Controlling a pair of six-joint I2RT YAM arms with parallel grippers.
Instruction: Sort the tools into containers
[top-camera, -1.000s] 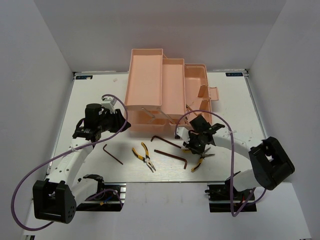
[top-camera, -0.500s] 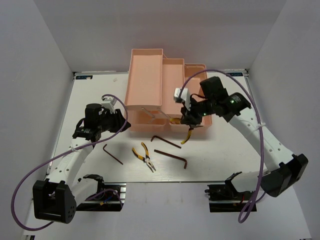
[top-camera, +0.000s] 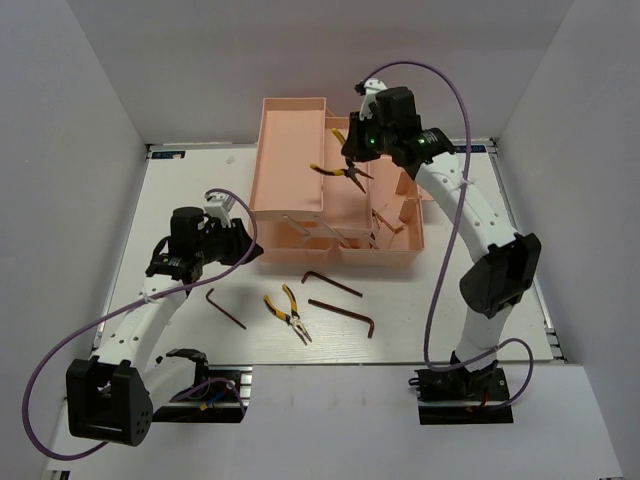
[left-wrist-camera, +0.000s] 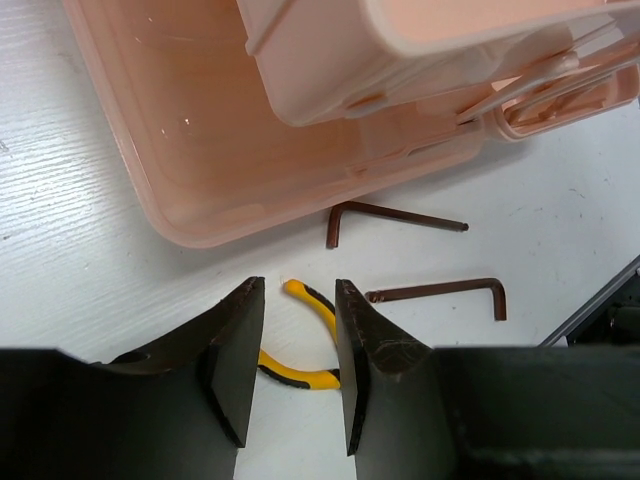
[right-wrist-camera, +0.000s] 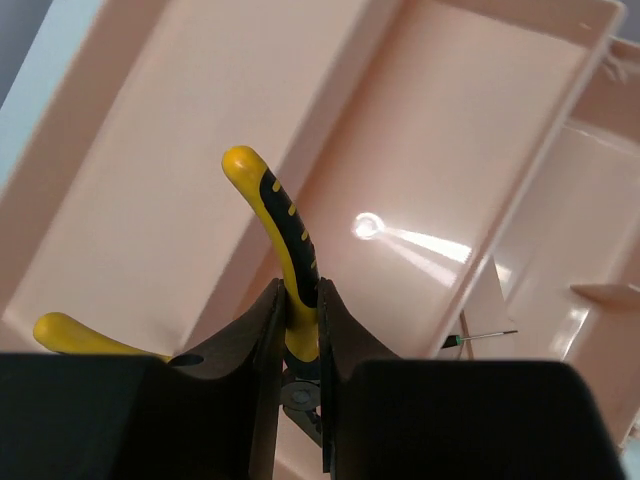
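Observation:
My right gripper has the yellow-handled pliers to place. Next, I let go of them with it halfway (top-camera: 339, 182) (right-wrist-camera: 360, 260) along the middle tray of the salmon-pink toolbox.
The salmon-pink toolbox (top-camera: 290, 185) stands open at the back with its tiered trays fanned out. My right gripper (top-camera: 352, 158) is shut on one handle of yellow-handled pliers (top-camera: 333, 171) and holds them above the upper trays. In the right wrist view the gripper (right-wrist-camera: 300, 335) clamps the pliers (right-wrist-camera: 283, 235) over a tray (right-wrist-camera: 150, 150). My left gripper (top-camera: 238, 245) is open and empty by the toolbox's left front; its fingers (left-wrist-camera: 298, 350) frame the second pliers (left-wrist-camera: 308, 303), which lie on the table (top-camera: 288, 313). Three hex keys (top-camera: 226, 307) (top-camera: 333, 284) (top-camera: 342, 313) lie on the table.
A thin screwdriver (right-wrist-camera: 480, 337) lies in a lower compartment. The toolbox base (left-wrist-camera: 220, 130) is close in front of my left gripper, with two hex keys (left-wrist-camera: 395, 215) (left-wrist-camera: 440, 292) to the gripper's right. White walls enclose the table on three sides.
My right arm has lifted the pliers from the front right of the table and swung them up and back over the toolbox's upper trays. My left arm has not moved.

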